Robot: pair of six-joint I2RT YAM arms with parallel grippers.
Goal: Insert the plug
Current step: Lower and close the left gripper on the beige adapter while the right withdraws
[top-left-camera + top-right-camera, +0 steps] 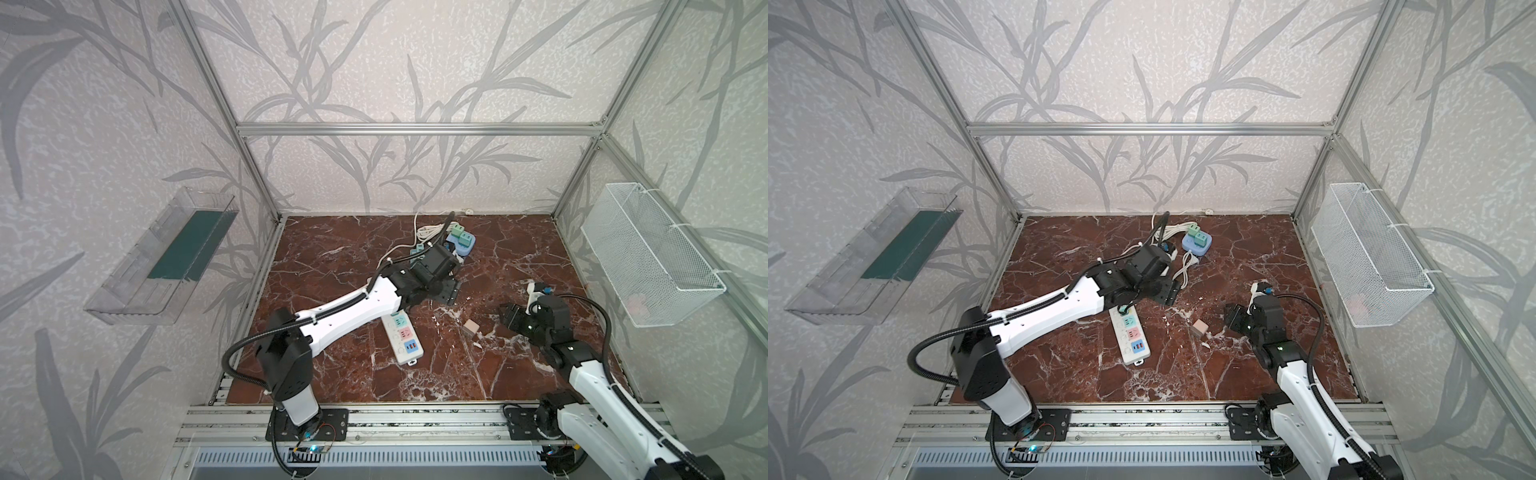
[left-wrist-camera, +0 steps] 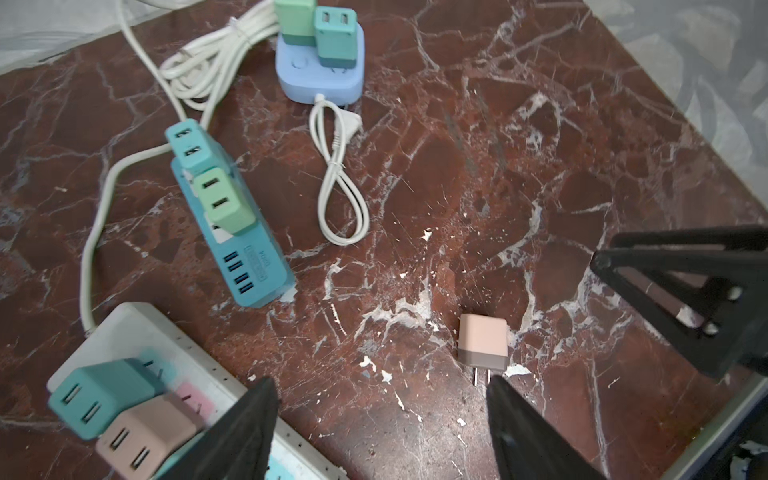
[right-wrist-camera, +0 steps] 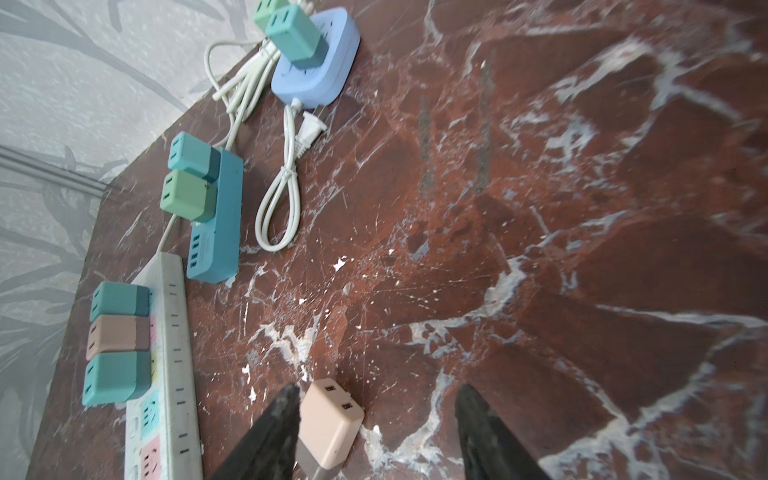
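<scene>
I should next have my left gripper grasp the loose beige plug, so that my right gripper can then take it by the sides of its slotted end [image 1: 471,325] [image 3: 337,406], with its prongs free to insert.
The loose beige plug [image 1: 471,328] [image 1: 1200,328] lies on its side on the marble table, right of the white power strip [image 1: 403,340] [image 1: 1131,340]. My right gripper [image 3: 379,390] [image 1: 509,313] is open just right of the plug [image 3: 330,419], which shows between its fingers, close against one fingertip [image 3: 286,399]. My left gripper [image 2: 380,384] [image 1: 449,291] is open and holds nothing; it hangs over the table between the strip [image 2: 166,345] and the plug [image 2: 483,340], whose prongs point toward it. Teal and brown adapters [image 3: 118,328] sit in the strip [image 3: 174,332].
A blue power strip [image 2: 245,249] carrying two adapters and a light-blue socket block [image 2: 320,79] with two more lie toward the back, with white cords [image 2: 340,187] around them. A wire basket [image 1: 648,257] hangs on the right wall, a clear shelf [image 1: 162,257] on the left.
</scene>
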